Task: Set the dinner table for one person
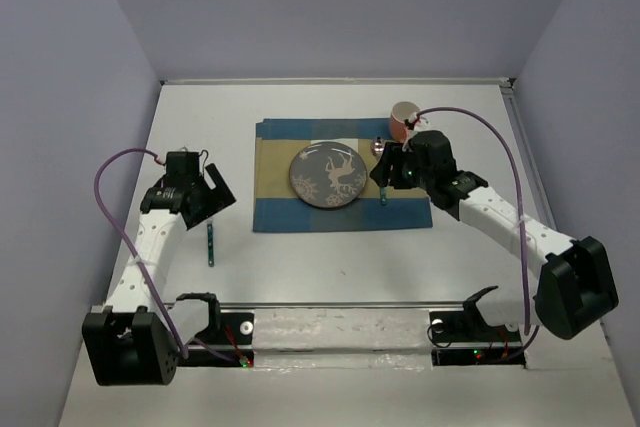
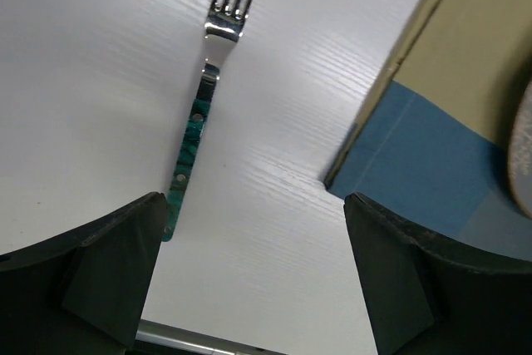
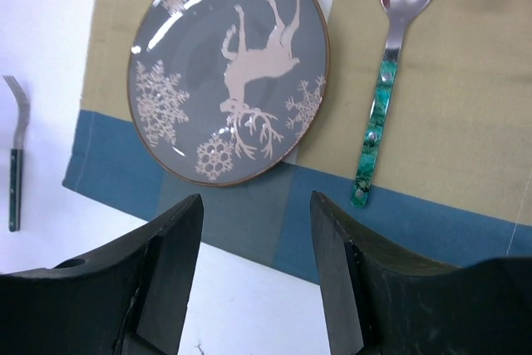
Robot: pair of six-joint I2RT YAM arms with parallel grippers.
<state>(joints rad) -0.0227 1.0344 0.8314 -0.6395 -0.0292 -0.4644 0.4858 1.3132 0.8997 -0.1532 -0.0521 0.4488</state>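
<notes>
My left gripper will grip the fork next on its green handle (image 1: 210,230) (image 2: 196,120), near the spot where the fork's metal part starts.
On the white dinner table (image 1: 330,267) lies a blue, tan and white checked mat (image 1: 270,177). A grey plate (image 1: 327,175) with a reindeer and snowflakes sits on the mat and shows in the right wrist view (image 3: 229,68). A green-handled spoon (image 3: 384,97) lies on the mat right of the plate. A green-handled fork (image 1: 212,242) lies on the bare table left of the mat, seen close in the left wrist view (image 2: 199,122). A pink cup (image 1: 404,121) stands at the mat's far right corner. My left gripper (image 1: 218,190) is open above the fork. My right gripper (image 1: 385,169) is open over the spoon.
Purple walls enclose the table on three sides. A metal rail (image 1: 340,305) runs along the near edge between the arm bases. Purple cables (image 1: 500,147) loop from both wrists.
</notes>
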